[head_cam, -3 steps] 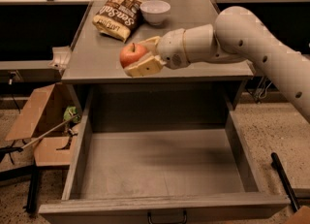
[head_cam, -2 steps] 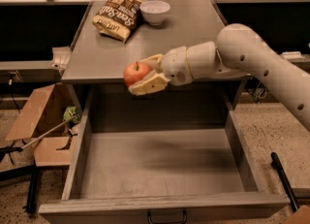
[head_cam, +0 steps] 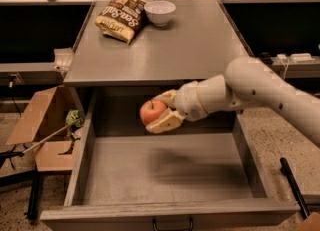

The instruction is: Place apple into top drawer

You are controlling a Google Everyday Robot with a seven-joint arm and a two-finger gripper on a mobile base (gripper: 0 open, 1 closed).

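Note:
Next, I release the apple, now held in the air over the open drawer, on the back middle of the drawer bottom (head_cam: 166, 132), close to the front edge of the counter.
The red-orange apple (head_cam: 151, 111) is held between the cream fingers of my gripper (head_cam: 160, 111), which reaches in from the right on a white arm. The gripper is shut on the apple and holds it in the air over the back part of the open top drawer (head_cam: 80, 170), below the counter's front edge. The drawer is a wide grey metal box pulled fully out, with a bare flat bottom, tall side walls and a small dark handle (head_cam: 172, 223) on its front. A soft shadow lies on the drawer bottom under the arm.
On the grey countertop (head_cam: 200, 45) stand a white bowl (head_cam: 159, 12) and a brown chip bag (head_cam: 121, 18) at the back left. A cardboard box (head_cam: 42, 125) with a green-tipped stick sits on the floor to the left. A dark rod (head_cam: 292, 185) lies at right.
The gripper has carried the apple down and forward, from above the countertop's front edge to below it, over the open drawer.

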